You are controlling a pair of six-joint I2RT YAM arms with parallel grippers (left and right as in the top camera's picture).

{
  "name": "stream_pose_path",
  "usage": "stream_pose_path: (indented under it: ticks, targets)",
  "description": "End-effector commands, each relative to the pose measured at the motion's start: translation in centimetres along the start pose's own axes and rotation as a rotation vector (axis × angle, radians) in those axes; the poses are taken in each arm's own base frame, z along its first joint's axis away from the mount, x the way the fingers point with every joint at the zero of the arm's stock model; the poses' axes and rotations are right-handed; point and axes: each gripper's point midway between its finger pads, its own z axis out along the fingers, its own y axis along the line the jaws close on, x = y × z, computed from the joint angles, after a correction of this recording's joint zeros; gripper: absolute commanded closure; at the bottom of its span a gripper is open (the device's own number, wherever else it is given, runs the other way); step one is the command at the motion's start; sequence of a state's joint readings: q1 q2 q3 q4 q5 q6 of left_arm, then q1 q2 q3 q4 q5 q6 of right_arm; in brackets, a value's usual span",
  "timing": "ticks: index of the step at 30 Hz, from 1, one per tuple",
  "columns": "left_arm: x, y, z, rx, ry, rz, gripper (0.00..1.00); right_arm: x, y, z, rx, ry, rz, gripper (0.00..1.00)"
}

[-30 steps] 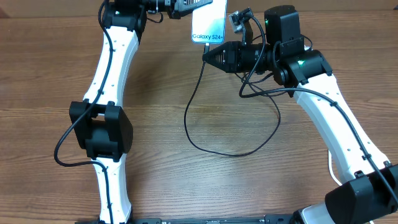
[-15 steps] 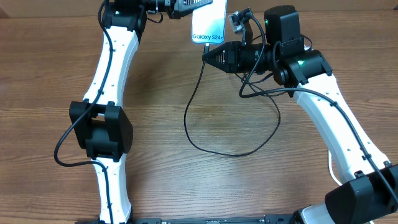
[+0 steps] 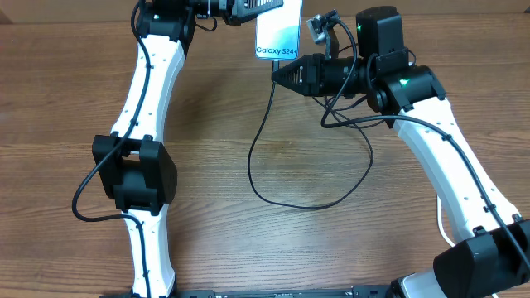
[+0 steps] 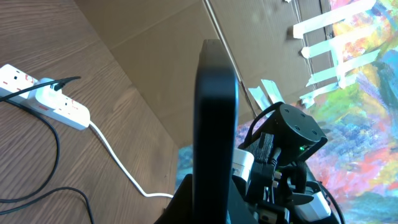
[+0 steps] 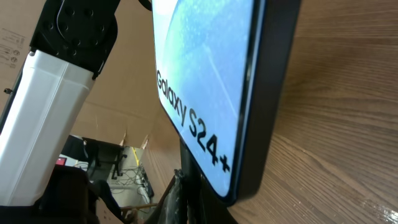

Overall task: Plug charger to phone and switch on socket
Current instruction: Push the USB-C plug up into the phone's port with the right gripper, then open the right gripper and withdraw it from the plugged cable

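Part of the charger's connector shows between the phone's lettered edge and my right gripper, so next I open it and grip closer to the phone (image 3: 276,60) before I push.
My left gripper (image 3: 251,10) is shut on the phone (image 3: 277,31) and holds it off the table at the top centre, with its blue screen and dark lettering facing up. The left wrist view shows the phone edge-on as a dark slab (image 4: 216,118) rising from the gripper (image 4: 214,202). My right gripper (image 3: 276,76) is shut on the free end of the charger (image 3: 258,136), just below the phone's lettered short edge. In the right wrist view the phone (image 5: 205,81) looms right above the closed fingers (image 5: 189,196). The connector tip is hidden. The socket (image 4: 38,96) shows only in the left wrist view.
The charger's slack cable loops over the wood table (image 3: 207,215) between the arms. A white plug with a black cable (image 4: 55,86) sits in the socket, and a thick white cord (image 4: 118,168) trails from the socket. Cardboard and a painted backdrop stand behind the table.
My right gripper has shifted slightly to the right with the cable end. The phone and left arm have stayed put.
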State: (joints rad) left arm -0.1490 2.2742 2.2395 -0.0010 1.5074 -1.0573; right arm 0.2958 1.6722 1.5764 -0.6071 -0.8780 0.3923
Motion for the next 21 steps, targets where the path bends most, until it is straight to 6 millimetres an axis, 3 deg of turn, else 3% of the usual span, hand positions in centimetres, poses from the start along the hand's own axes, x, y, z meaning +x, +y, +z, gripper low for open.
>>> stream_pose_path:
  ticks: [1,21]
  targets:
    - [1.0,-2.3,0.3,0.042,0.069,0.067,0.96,-1.9,0.0,-1.3,0.014,-0.058,-0.026,0.96]
    - [1.3,-1.9,0.3,0.039,0.072,-0.036,0.96,-3.4,-0.7,-1.6,0.06,-0.122,-0.05,0.96]
